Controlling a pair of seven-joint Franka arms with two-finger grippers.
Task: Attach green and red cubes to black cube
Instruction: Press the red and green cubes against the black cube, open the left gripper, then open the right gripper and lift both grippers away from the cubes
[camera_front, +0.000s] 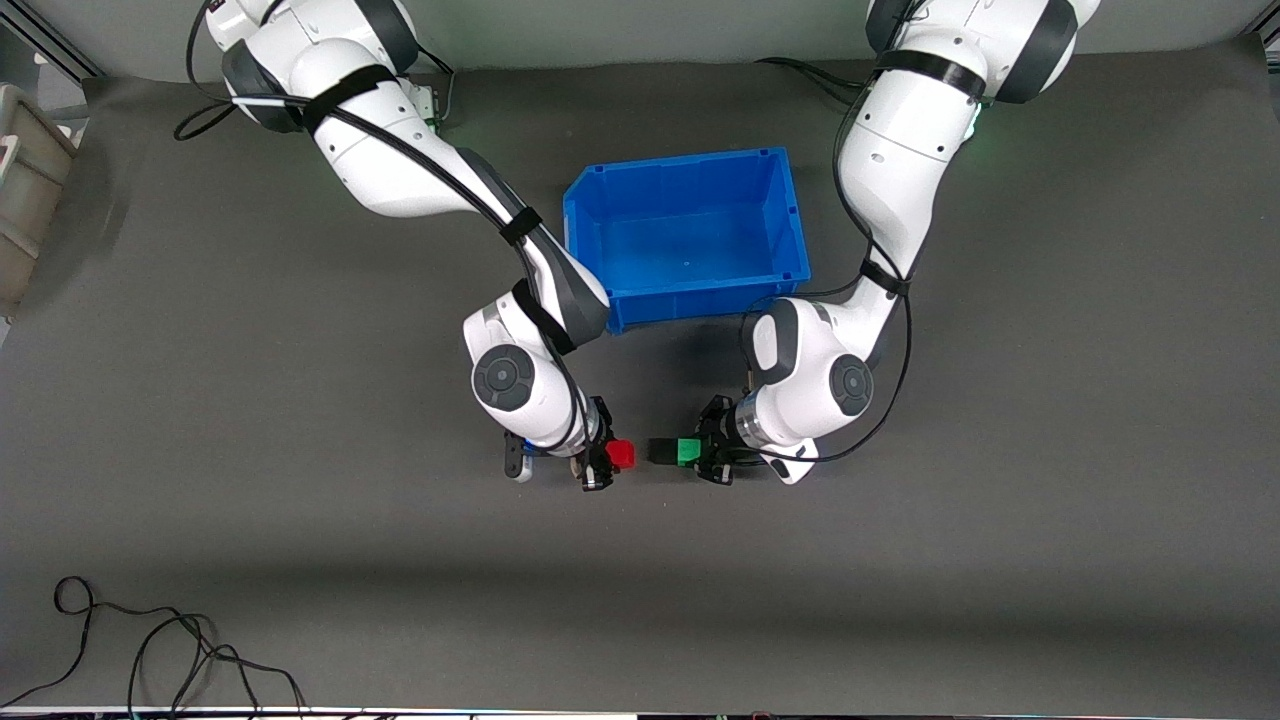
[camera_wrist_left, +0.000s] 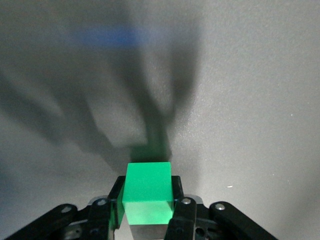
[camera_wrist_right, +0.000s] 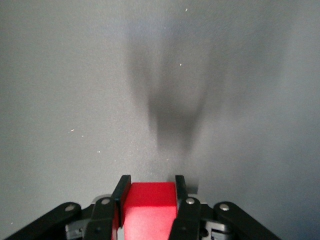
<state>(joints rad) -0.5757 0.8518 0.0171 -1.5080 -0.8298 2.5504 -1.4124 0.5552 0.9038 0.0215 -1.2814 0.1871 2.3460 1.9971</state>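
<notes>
My right gripper needs to let go of the red cube on the grey mat, where it will sit flush (camera_front: 644, 457) against the black cube, opposite the green cube.
My right gripper (camera_front: 612, 455) is shut on the red cube (camera_front: 621, 454) and holds it over the mat. The red cube sits between the fingers in the right wrist view (camera_wrist_right: 149, 197). My left gripper (camera_front: 692, 452) is shut on the green cube (camera_front: 686, 452), which also shows in the left wrist view (camera_wrist_left: 148, 187). A small black cube (camera_front: 662, 451) sits flush against the green cube on the side facing the red cube. A narrow gap separates the black cube from the red cube. In the left wrist view the green cube hides most of the black cube.
An empty blue bin (camera_front: 790, 215) stands on the grey mat between the two arms, closer to their bases than the cubes. A beige crate (camera_front: 25, 190) sits at the right arm's end of the table. Loose black cables (camera_front: 150, 650) lie at the mat's near edge.
</notes>
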